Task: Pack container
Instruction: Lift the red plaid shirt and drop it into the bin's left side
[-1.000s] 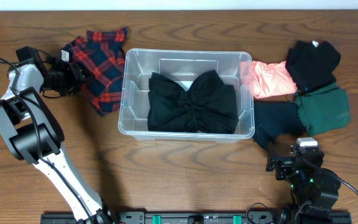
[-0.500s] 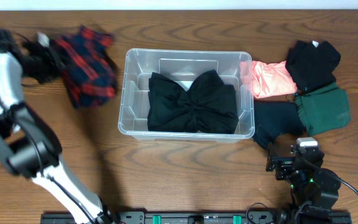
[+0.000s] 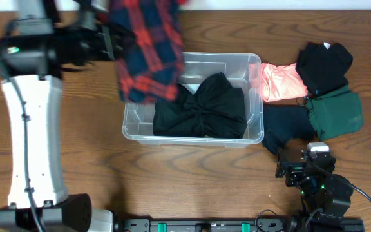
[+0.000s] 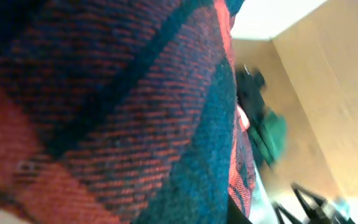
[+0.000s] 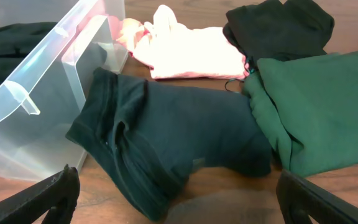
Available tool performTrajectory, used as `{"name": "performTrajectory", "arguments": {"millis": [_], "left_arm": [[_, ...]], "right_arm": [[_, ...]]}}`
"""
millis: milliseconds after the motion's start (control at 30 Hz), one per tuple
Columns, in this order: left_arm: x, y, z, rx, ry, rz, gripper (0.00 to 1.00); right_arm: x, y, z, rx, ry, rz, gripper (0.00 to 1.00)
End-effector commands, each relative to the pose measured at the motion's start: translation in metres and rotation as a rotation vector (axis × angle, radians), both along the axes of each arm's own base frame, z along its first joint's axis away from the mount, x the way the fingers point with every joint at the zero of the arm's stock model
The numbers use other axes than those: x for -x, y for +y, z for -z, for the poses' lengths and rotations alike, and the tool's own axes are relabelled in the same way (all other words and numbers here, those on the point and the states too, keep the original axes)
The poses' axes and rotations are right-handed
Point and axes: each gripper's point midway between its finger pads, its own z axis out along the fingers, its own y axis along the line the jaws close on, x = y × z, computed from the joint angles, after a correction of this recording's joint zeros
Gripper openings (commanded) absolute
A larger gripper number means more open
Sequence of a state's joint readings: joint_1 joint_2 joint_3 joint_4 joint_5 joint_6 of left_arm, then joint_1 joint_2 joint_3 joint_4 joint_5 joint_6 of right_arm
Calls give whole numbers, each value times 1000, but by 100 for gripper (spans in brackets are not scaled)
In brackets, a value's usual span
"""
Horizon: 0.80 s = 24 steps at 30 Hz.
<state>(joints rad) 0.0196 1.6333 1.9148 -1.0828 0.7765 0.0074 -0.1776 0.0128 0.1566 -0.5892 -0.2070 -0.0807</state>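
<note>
The robot's left gripper will release the plaid shirt, now hanging in the air over the container, in the container's end [image 3: 171,94] next to the black garment, away from the pink garment.
The clear plastic container [image 3: 257,96] stands mid-table with a black garment [image 3: 201,109] lying in it. My left gripper [image 3: 110,42] is shut on a red and blue plaid shirt [image 3: 150,51] and holds it in the air over the container's back left part. The shirt hangs down and hides that corner. In the left wrist view the plaid shirt [image 4: 104,112] covers the left and middle of the frame and hides most of the fingers. My right gripper [image 5: 179,199] is open and empty, low near the front right of the table [image 3: 304,169]. It faces a dark teal garment [image 5: 166,143] beside the container [image 5: 17,93].
Right of the container lie a pink garment [image 3: 279,82], a black garment [image 3: 324,64], a green garment [image 3: 337,113] and the dark teal garment [image 3: 288,125]. The pink [image 5: 185,50], green [image 5: 322,112] and black [image 5: 278,25] garments also show in the right wrist view.
My left arm has lifted the plaid shirt off the table at the far left and swung it up and right over the container. The right arm has not moved.
</note>
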Motion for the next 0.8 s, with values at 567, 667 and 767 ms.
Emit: {"name": "performTrajectory", "arguments": {"millis": [567,667,767], "left_arm": [[12,-19,238,-172,503,-168,6],[8,-4,251,-244,521,-244,6],[5,12,257,-319,522,-328,10]], "right_arm": [[0,2,0,0,-2,-9,99],[0,2,0,0,-2,-9,99],[0,2,0,0,-3,-9,99]]}}
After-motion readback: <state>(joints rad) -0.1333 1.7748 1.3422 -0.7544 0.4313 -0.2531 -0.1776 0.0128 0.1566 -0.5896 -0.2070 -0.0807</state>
